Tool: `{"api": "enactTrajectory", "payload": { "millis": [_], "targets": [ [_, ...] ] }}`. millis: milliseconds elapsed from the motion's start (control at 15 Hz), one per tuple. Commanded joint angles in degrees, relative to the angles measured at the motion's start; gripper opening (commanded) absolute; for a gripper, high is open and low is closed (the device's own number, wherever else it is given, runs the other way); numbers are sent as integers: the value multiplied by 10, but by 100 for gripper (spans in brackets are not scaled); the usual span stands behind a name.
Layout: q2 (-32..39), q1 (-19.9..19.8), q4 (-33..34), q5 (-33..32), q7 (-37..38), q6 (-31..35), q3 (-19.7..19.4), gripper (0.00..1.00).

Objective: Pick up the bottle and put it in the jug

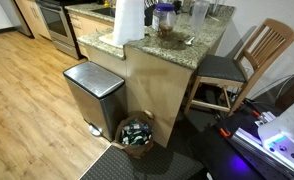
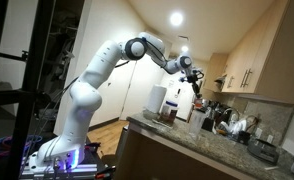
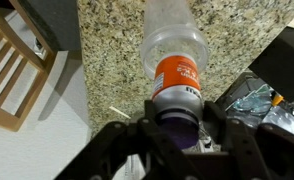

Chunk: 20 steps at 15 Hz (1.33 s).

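Note:
My gripper is holding the bottle. It will let go of it inside the open clear jug (image 1: 200, 12) (image 3: 173, 28) on the granite counter, beyond the lidded jar.
My gripper (image 3: 177, 112) is shut on the bottle (image 3: 176, 68), which has an orange label and a purple cap. I hold it in the air over the granite counter (image 3: 107, 45). In an exterior view the gripper (image 2: 193, 78) hangs high above the counter with the bottle (image 2: 198, 97) under it. The jug (image 1: 165, 18), clear with a blue top, stands on the counter between the white paper roll (image 1: 129, 20) and a clear tumbler (image 1: 199, 12). The jug does not show in the wrist view. The gripper is out of frame in one of the exterior views that show the jug.
A steel trash can (image 1: 93, 92) and a paper bag of wrappers (image 1: 137, 131) stand on the floor against the counter's side. A wooden chair (image 1: 249, 62) is at the counter's far end. The wrist view shows the chair (image 3: 9, 70) below.

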Motion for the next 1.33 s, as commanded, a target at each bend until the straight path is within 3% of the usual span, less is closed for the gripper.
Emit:
{"api": "enactTrajectory", "payload": {
  "millis": [0, 1000, 1067, 1267],
  "targets": [
    [32, 6, 42, 3, 9, -44, -10, 22],
    [104, 0, 97, 10, 78, -57, -13, 22],
    [108, 1, 100, 10, 80, -58, -12, 72],
    [114, 3, 109, 6, 98, -64, -15, 88]
  ]
}}
